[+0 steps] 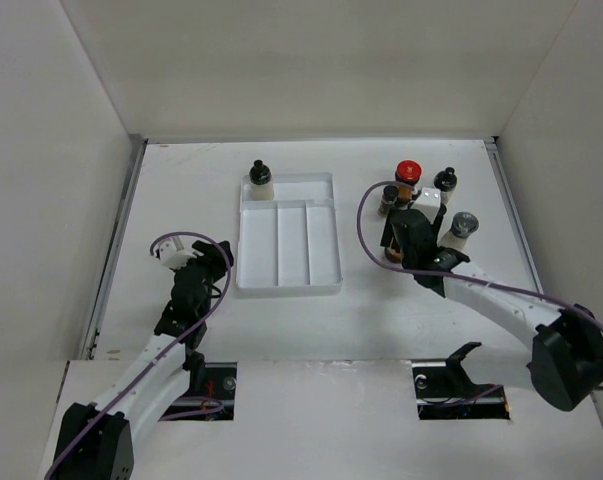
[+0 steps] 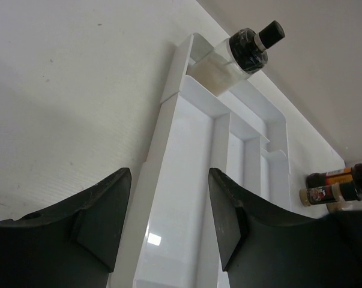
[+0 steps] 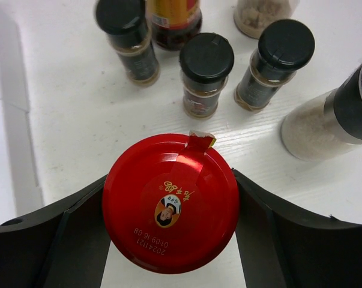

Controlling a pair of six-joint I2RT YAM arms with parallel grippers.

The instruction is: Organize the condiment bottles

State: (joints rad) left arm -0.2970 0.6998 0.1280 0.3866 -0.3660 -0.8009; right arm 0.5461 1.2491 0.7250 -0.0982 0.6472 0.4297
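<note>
The red-capped bottle will go down from my right gripper in the tray's back compartment (image 1: 292, 193), beside the clear black-capped bottle.
My right gripper (image 3: 170, 207) is shut on a red-capped bottle (image 3: 170, 203), one finger on each side of its lid; in the top view the gripper (image 1: 406, 232) hides it. Beyond it stand three tiny dark black-capped bottles (image 3: 206, 72), a second red-capped bottle (image 1: 409, 170) with an orange label (image 3: 173, 18), and a pale grey-capped bottle (image 3: 331, 117). A clear black-capped bottle (image 1: 260, 180) stands in the tray's back left corner and also shows in the left wrist view (image 2: 241, 55). My left gripper (image 2: 168, 222) is open and empty just left of the tray.
The white four-compartment tray (image 1: 288, 282) lies at mid table, its long compartments holding nothing. White walls enclose the table on the left, back and right. A purple cable loops beside each arm.
</note>
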